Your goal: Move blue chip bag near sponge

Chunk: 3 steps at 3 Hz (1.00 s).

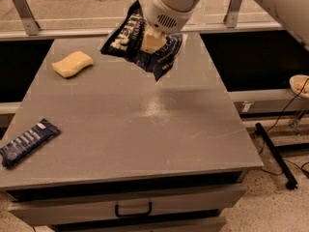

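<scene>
The robot's gripper needs to release the blue chip bag on the grey table (105,56) next to the sponge, toward the middle of the table.
My gripper (153,41) is shut on the blue chip bag (130,40), a crumpled navy foil bag with white lettering. It holds the bag well above the grey table (145,124), over the far middle part. The sponge (72,64), a pale yellow soft block, lies on the table at the far left, to the left of and below the hanging bag. The bag's middle is partly hidden behind my fingers.
A flat dark blue bar wrapper (28,141) lies near the table's left front edge. A drawer with a handle (133,210) is under the table top. A metal rail (231,13) runs behind the table. A black cable and bar (275,153) lie on the floor at right.
</scene>
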Each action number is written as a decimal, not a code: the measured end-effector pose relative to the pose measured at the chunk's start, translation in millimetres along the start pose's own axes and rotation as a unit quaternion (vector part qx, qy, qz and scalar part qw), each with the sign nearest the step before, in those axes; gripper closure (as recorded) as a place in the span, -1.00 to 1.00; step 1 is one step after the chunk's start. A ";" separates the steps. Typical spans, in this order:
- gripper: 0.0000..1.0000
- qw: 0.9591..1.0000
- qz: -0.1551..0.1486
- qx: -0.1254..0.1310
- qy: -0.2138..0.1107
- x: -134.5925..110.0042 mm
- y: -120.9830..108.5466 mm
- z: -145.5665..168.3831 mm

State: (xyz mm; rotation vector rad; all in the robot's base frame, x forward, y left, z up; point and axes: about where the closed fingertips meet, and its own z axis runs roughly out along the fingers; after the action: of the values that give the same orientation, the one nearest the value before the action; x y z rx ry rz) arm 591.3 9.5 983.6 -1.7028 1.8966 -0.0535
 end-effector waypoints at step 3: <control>1.00 1.000 -0.016 -0.010 -0.020 -36.1 -19.2 41.5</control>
State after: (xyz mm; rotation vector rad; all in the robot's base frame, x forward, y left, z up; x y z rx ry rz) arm 627.3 53.5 971.0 -1.7348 1.8467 -0.0127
